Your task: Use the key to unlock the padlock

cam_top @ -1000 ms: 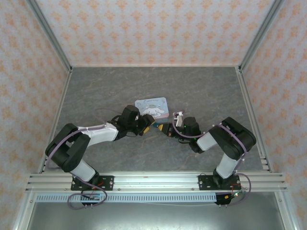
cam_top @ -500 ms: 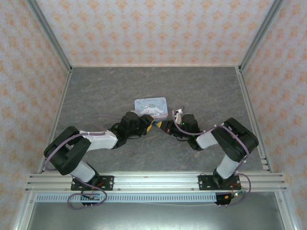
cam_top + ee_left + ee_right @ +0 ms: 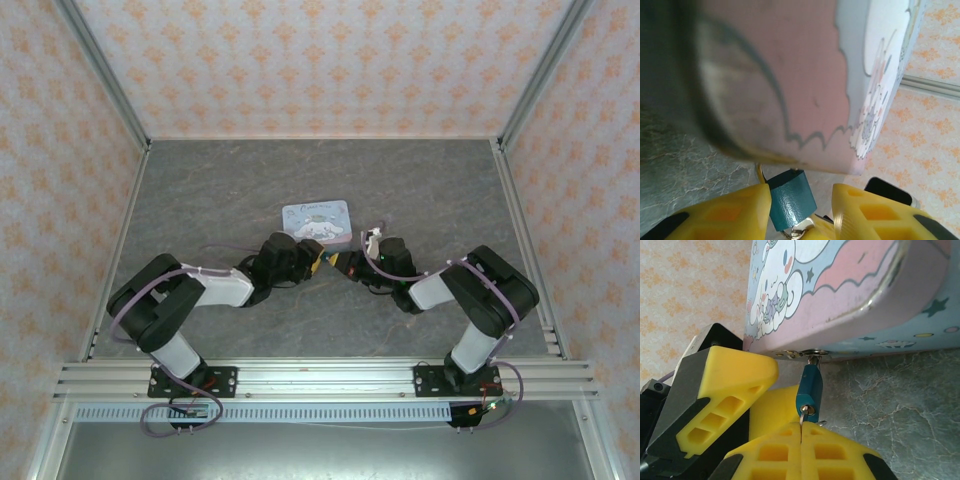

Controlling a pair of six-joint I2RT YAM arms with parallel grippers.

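The padlock hangs loose inside my left gripper's open fingers, so that gripper should clamp it there first, and then my right gripper needs to take the key (image 3: 804,416) from another angle.
The padlock (image 3: 810,385) is a tiny dark teal body hanging by its silvery shackle (image 3: 813,358) from the hasp on the front edge of the cartoon tin (image 3: 840,290). My right gripper (image 3: 801,432) is shut on the key (image 3: 803,421), whose blade tip sits in the keyhole. My left gripper (image 3: 800,196) is open around the padlock (image 3: 790,200): one yellow finger (image 3: 725,215) touches it, the other (image 3: 875,212) stands apart. From above, both grippers (image 3: 318,262) (image 3: 345,268) meet just in front of the tin (image 3: 316,220).
The tin's pink-edged lid top (image 3: 790,75) looms right over the left fingers. A keyring (image 3: 797,231) hangs below the padlock. The left gripper's yellow fingers (image 3: 725,390) crowd the padlock's left side. Grey marbled floor (image 3: 420,190) lies around, bounded by patterned walls.
The left gripper has slid lower and to the right, closing in on the padlock. The right gripper edged up-left toward the tin, then held still. The tin barely moved.
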